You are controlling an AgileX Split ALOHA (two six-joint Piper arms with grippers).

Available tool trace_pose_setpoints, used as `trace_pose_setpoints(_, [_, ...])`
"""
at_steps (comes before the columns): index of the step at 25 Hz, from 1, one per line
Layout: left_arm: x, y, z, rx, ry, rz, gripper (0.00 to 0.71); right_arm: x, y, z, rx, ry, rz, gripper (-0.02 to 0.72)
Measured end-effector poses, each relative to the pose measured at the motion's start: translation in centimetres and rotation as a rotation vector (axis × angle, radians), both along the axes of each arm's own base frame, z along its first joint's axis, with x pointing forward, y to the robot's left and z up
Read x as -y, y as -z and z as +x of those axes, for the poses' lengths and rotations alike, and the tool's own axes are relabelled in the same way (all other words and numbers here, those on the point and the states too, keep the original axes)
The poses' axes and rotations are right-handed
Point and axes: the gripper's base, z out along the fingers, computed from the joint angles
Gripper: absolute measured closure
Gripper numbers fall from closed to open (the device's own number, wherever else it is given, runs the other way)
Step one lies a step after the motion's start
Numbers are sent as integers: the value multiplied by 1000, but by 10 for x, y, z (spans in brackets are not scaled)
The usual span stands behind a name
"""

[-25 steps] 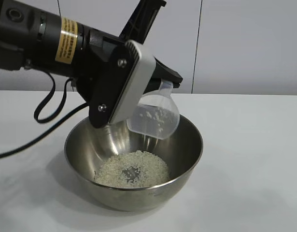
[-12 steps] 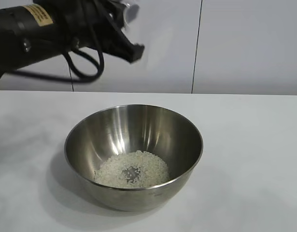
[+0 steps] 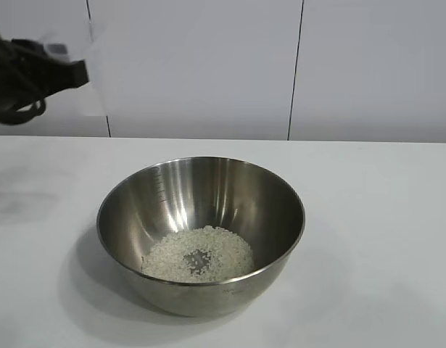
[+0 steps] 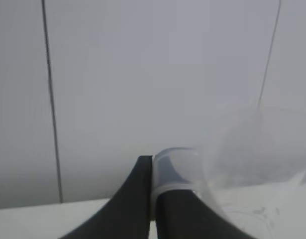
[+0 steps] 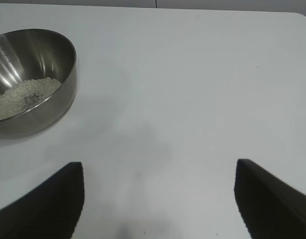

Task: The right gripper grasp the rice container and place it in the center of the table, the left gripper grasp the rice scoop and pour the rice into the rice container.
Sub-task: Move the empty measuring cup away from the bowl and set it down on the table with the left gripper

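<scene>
The robot's left gripper should release the rice scoop on its own side, on the bare tabletop (image 3: 77, 242) close beside the rice container.
The rice container (image 3: 201, 232), a shiny steel bowl, stands upright mid-table with a pale heap of rice (image 3: 197, 254) in its bottom. My left gripper (image 3: 34, 72) is high at the far left edge of the exterior view, well clear of the bowl. In its wrist view, the left gripper (image 4: 153, 160) is shut on the tab handle of the clear rice scoop (image 4: 232, 164), seen against the wall. My right gripper (image 5: 157, 167) hangs open over bare table (image 5: 192, 74), nothing between its fingers. The rice container (image 5: 58, 64) with rice (image 5: 23, 94) sits some way off from it.
A white panelled wall (image 3: 295, 65) runs behind the table (image 3: 382, 217). The table's far rounded corner (image 5: 299, 17) shows in the right wrist view. Bare tabletop lies all round the bowl.
The left arm has swung up and away to the left from over the bowl, carrying the scoop with it. The bowl, the rice and the right gripper have not moved.
</scene>
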Motion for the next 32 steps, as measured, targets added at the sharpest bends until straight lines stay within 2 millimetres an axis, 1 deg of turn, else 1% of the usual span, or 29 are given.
trace_pose_setpoints(3, [-17, 8, -3, -29, -2, 39, 707, 0, 0, 0, 0, 0, 0, 136])
trace_pose_setpoints(5, [-22, 17, -1, -53, 10, 60, 707, 0, 0, 0, 0, 0, 0, 136])
trace_pose_setpoints(10, [-22, 48, 1, -153, 35, 91, 707, 0, 0, 0, 0, 0, 0, 136])
trace_pose_setpoints(19, [-22, 82, 6, -256, 39, 120, 707, 0, 0, 0, 0, 0, 0, 136])
trace_pose_setpoints(23, [-22, 93, 8, -285, 40, 126, 707, 0, 0, 0, 0, 0, 0, 136])
trace_pose_setpoints(32, [-22, 107, 8, -326, 40, 122, 707, 0, 0, 0, 0, 0, 0, 136])
